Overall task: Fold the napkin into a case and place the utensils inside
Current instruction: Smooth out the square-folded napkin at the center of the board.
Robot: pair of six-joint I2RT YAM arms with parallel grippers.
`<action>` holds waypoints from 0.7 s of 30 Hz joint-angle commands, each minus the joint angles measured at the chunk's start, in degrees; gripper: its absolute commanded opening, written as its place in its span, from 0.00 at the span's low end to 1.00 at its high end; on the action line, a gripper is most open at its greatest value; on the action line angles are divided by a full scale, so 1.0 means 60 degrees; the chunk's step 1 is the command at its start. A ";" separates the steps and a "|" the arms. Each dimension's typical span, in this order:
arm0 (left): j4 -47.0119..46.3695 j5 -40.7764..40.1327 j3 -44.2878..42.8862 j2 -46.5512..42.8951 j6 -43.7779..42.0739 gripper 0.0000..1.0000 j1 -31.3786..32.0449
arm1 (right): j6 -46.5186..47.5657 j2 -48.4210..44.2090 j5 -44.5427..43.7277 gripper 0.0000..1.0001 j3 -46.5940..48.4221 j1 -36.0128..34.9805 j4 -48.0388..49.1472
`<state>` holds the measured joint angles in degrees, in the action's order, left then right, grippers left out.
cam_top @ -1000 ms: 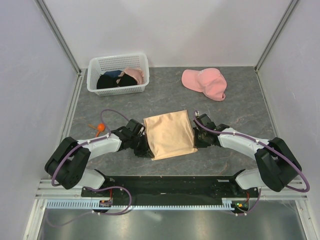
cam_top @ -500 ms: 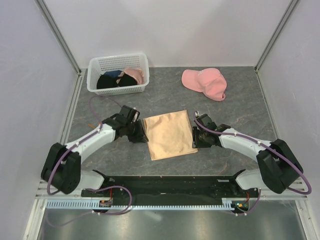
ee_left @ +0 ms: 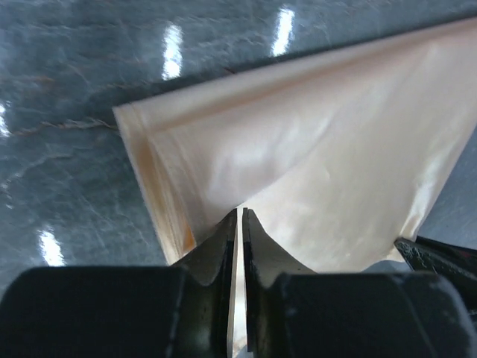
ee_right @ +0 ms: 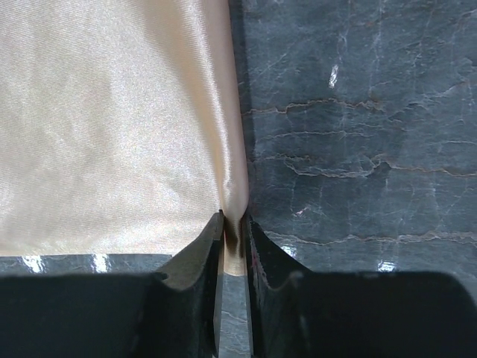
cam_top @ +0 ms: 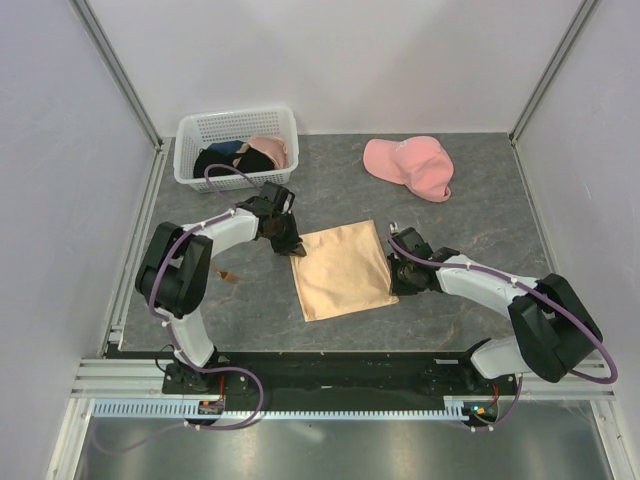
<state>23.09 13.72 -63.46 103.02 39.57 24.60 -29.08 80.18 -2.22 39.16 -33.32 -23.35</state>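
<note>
The upper layer of the napkin slants inside the lower layer's corner, so the robot's left gripper needs to open, pinch the upper layer nearer its tip [ee_left: 159,146] and line up the edges.
The peach-tan napkin [cam_top: 342,270] lies flat on the grey table between my arms; in the left wrist view [ee_left: 320,149] a folded layer shows at its corner. My left gripper [cam_top: 296,249] is at its far left corner, jaws shut with cloth pinched between them [ee_left: 240,216]. My right gripper [cam_top: 393,276] is shut on the napkin's right edge [ee_right: 232,220]. One thin brown utensil piece [cam_top: 228,277] lies on the table left of the napkin, beside my left arm. The orange spoon bowl is out of view.
A white basket [cam_top: 190,170] with dark and pink clothes stands at the back left. A pink cap [cam_top: 410,165] lies at the back right. Walls and metal rails close in the table on three sides.
My left arm swung from the napkin's near left side up to its far left corner. The napkin has stayed lying flat. The right gripper has stayed at the right edge.
</note>
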 commanded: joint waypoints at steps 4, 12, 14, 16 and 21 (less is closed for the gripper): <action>-0.0041 -0.0468 -0.0263 0.0261 -0.0574 0.11 -0.0773 | 0.0145 0.0040 0.0135 0.21 -0.0081 0.0075 0.0260; 0.0648 -0.0704 -0.0688 0.0496 -0.0927 0.12 -0.1170 | 0.0232 0.0113 0.0838 0.44 -0.0008 0.0075 0.0509; 0.0590 -0.0616 -0.0542 0.0335 -0.0912 0.13 -0.1156 | 0.0262 0.0055 0.0868 0.49 0.0022 0.0075 0.0450; 0.0546 -0.0718 -0.0425 -0.0132 -0.0912 0.16 -0.1156 | 0.0305 -0.0062 0.0853 0.52 0.0124 0.0075 0.0377; 0.0561 -0.0909 -0.0102 -0.0954 -0.0956 0.32 -0.1170 | 0.0685 -0.0341 0.0022 0.68 0.0971 0.0075 -0.0486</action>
<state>26.50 10.04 -64.64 102.98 36.03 17.50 -27.62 80.05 2.20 39.72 -33.12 -22.50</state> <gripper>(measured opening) 0.254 0.612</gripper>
